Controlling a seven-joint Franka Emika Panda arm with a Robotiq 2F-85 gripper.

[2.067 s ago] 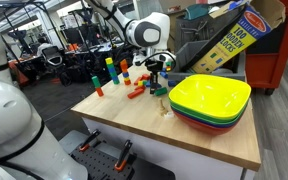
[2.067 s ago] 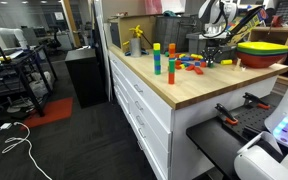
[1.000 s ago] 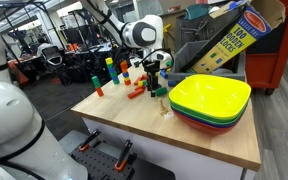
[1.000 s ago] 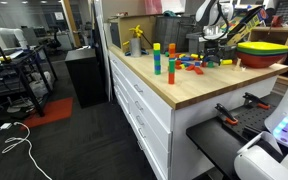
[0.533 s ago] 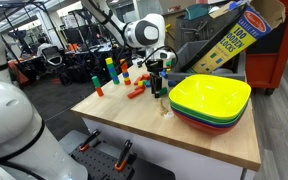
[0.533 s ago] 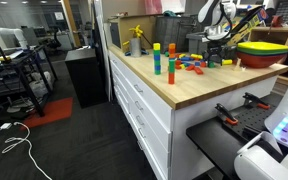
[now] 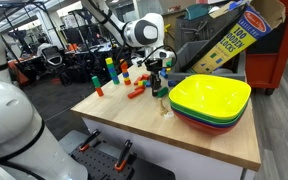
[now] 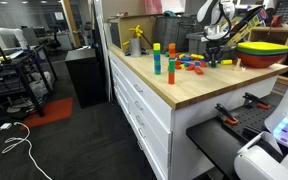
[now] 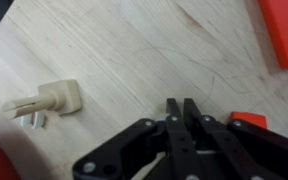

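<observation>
My nearly closed fingers are low over the table; next I will open them wide and shift a little while lifting away from the surface.
My gripper (image 9: pixel 180 104) points down at the wooden tabletop (image 9: pixel 134 50), its two black fingers close together with nothing visible between the tips. A small beige wooden peg piece (image 9: pixel 49 100) lies on the wood to its left, apart from the fingers. A red piece (image 9: pixel 249 120) sits just right of the fingers, and a larger red block (image 9: pixel 284 30) fills the upper right corner. In both exterior views the gripper (image 7: pixel 158 82) (image 8: pixel 216 58) hangs low over scattered coloured blocks (image 7: pixel 137 88), beside the bowls.
A stack of bowls, yellow on top (image 7: pixel 209 98) (image 8: pixel 259 47), stands close to the gripper. Upright block towers (image 7: pixel 110 70) (image 8: pixel 156 58) stand further along the table. A cardboard block box (image 7: pixel 234 35) leans behind the bowls. The table edge (image 7: pixel 154 135) is near.
The fingers are still close together. The arm has shifted only slightly over the blocks.
</observation>
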